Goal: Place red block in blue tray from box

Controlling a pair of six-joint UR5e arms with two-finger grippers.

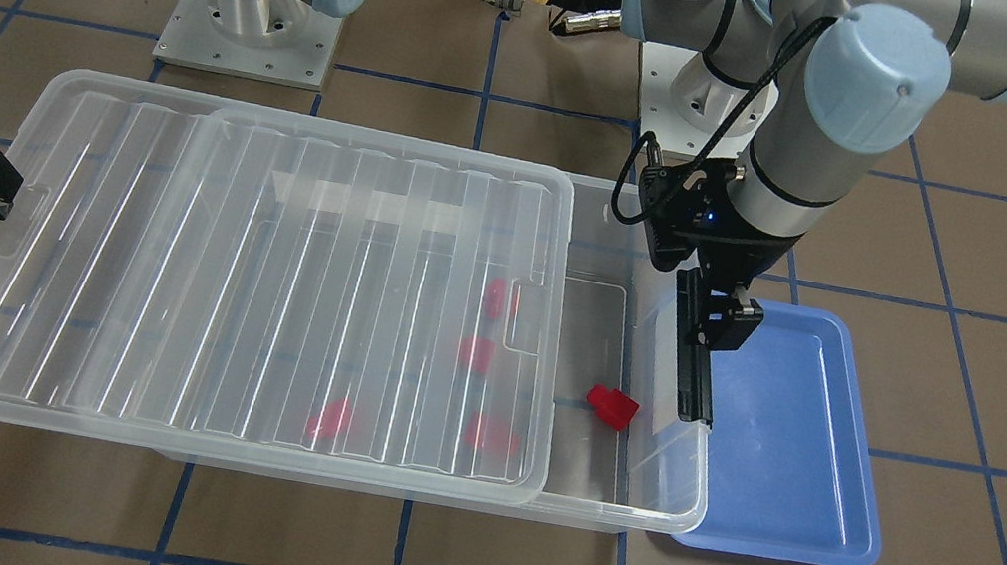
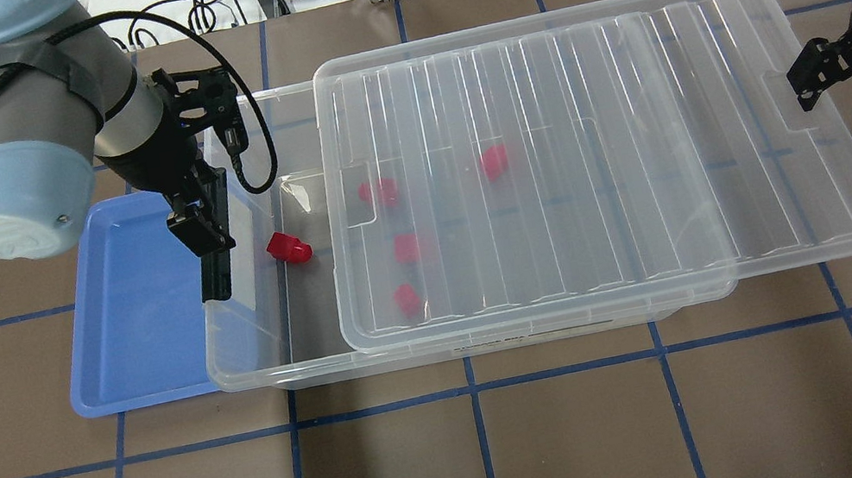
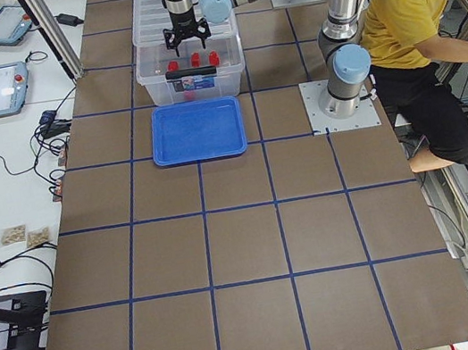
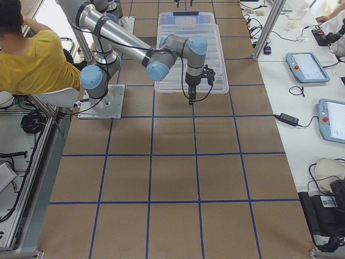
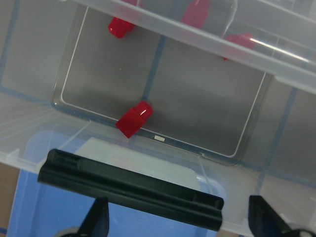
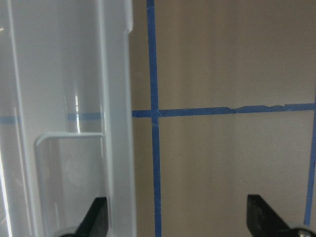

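Observation:
My left gripper is to close next on the square end (image 1: 617, 412) (image 5: 130, 123) of the uncovered red block inside the clear box, near the black latch.
One red block (image 2: 288, 248) lies uncovered on the floor of the clear box (image 2: 255, 365), at its open left end; it also shows in the front view (image 1: 611, 407) and the left wrist view (image 5: 134, 119). Several more red blocks (image 2: 406, 248) lie under the ribbed lid (image 2: 596, 156), which is shifted to the right. The blue tray (image 2: 134, 325) lies against the box's left short side and is empty. My left gripper (image 2: 202, 235) is open above that rim, over the black latch (image 5: 128, 187). My right gripper (image 2: 845, 79) is open at the lid's right edge.
The lid (image 1: 211, 277) overhangs the box's right end. Brown table paper with blue tape lines lies all around (image 2: 479, 440). The arm bases (image 1: 245, 29) stand behind the box. A person in yellow (image 3: 409, 8) sits by the robot, off the table.

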